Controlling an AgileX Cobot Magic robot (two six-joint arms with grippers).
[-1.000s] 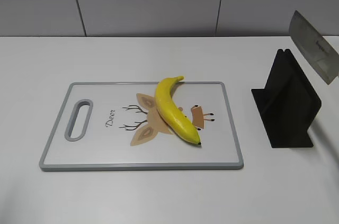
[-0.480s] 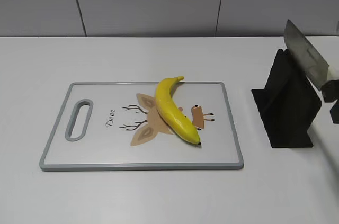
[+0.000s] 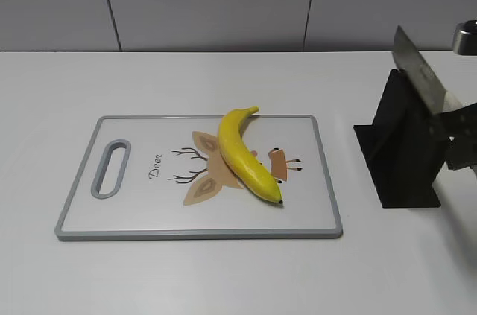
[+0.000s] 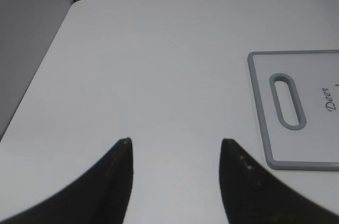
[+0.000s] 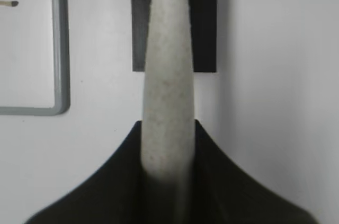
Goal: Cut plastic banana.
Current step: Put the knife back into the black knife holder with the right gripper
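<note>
The knife will go down in the top of the black knife stand, beside the cutting board, from my right gripper. Its blade now slants above the black knife stand.
The plastic banana [image 3: 242,155] lies diagonally on the white cutting board [image 3: 134,203], stem at the far edge and black tip toward the front. My right gripper [image 3: 462,136] is at the right edge, shut on the pale handle [image 5: 168,75] of a knife. The blade [image 3: 419,77] slants up and to the left above the black knife stand [image 3: 402,151]. In the right wrist view the gripper [image 5: 168,128] clamps the handle from both sides. My left gripper [image 4: 176,142] is open and empty over bare table, left of the board's handle slot [image 4: 287,101]. It is out of the exterior view.
The black knife stand also shows in the right wrist view [image 5: 204,23], just past the handle, right of the board's corner [image 5: 58,49]. A grey wall runs along the table's back edge [image 3: 223,51]. The table's left edge [image 4: 37,75] lies near the left gripper.
The knife has moved left and down toward the stand's top, and the right gripper has come into the exterior view at the right edge. The banana and board have not moved.
</note>
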